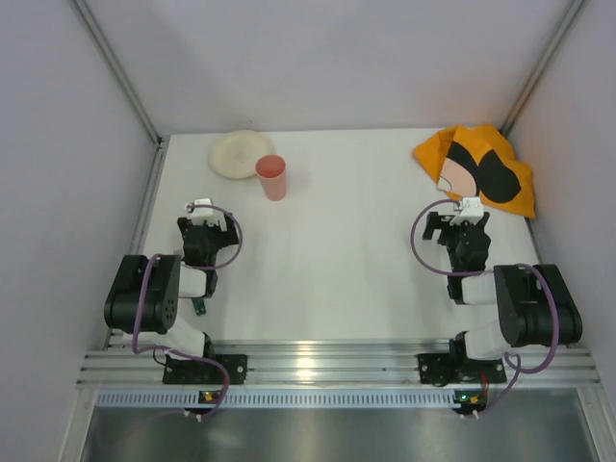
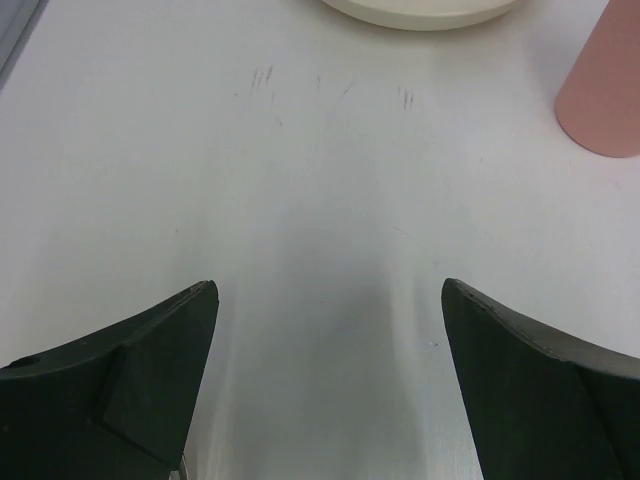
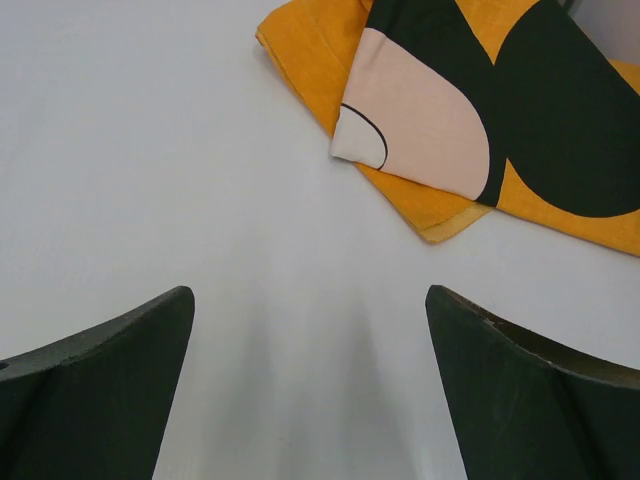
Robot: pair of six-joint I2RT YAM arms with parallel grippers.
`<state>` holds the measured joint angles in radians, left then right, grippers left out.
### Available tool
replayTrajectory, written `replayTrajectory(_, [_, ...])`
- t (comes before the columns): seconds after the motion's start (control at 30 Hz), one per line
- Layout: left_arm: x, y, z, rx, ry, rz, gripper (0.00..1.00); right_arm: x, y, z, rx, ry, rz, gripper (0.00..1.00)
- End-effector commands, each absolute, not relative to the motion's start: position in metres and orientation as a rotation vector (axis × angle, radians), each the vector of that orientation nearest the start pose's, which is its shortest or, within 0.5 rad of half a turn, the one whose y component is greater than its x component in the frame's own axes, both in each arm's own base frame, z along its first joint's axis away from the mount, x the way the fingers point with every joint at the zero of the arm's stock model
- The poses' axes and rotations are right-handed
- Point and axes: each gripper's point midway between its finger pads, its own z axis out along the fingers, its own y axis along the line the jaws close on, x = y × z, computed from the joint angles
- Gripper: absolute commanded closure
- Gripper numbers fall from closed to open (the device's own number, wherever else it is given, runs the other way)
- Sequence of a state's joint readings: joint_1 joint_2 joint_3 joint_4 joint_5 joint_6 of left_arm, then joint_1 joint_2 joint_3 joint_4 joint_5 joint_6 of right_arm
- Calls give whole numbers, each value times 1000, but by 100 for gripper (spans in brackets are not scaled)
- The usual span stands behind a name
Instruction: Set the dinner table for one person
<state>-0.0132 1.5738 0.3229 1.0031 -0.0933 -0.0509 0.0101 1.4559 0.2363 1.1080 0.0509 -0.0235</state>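
Next, I close my right gripper on the black part [image 1: 453, 157] [image 3: 381, 20] next to the pale patch of the orange Mickey Mouse cloth.
The dinner table [image 1: 337, 241] is a large white tabletop with metal rail edges. A cream plate [image 1: 241, 153] lies at the back left, with a pink cup [image 1: 272, 177] upright just right of it. Both show in the left wrist view, the plate [image 2: 420, 10] at the top edge and the cup [image 2: 605, 90] at the right. An orange Mickey Mouse cloth [image 1: 476, 168] lies crumpled at the back right, also in the right wrist view [image 3: 480, 110]. My left gripper [image 2: 330, 300] is open and empty, short of the plate. My right gripper [image 3: 310, 300] is open and empty, short of the cloth.
Grey walls enclose the table on three sides, with metal rails [image 1: 149, 192] along the left edge and a wide rail [image 1: 337, 366] at the near edge where both arm bases are bolted.
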Motion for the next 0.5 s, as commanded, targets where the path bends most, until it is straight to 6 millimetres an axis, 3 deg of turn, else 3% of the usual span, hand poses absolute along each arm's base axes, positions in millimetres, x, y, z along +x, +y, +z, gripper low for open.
replayTrajectory(0.0, [392,6,82,-95,1730,16,1,383,-4,120,5,1606,-35,0])
replayTrajectory(0.37, [393,7,83,-95,1727,18,1,383,-3,120,0,1606,-35,0])
replayTrajectory(0.43, [393,4,87,-73,1709,13,1,382,11,132,-101,1604,1,0])
replayTrajectory(0.47, [395,1,96,-46,1685,1,2,393,27,158,-182,1576,7,0])
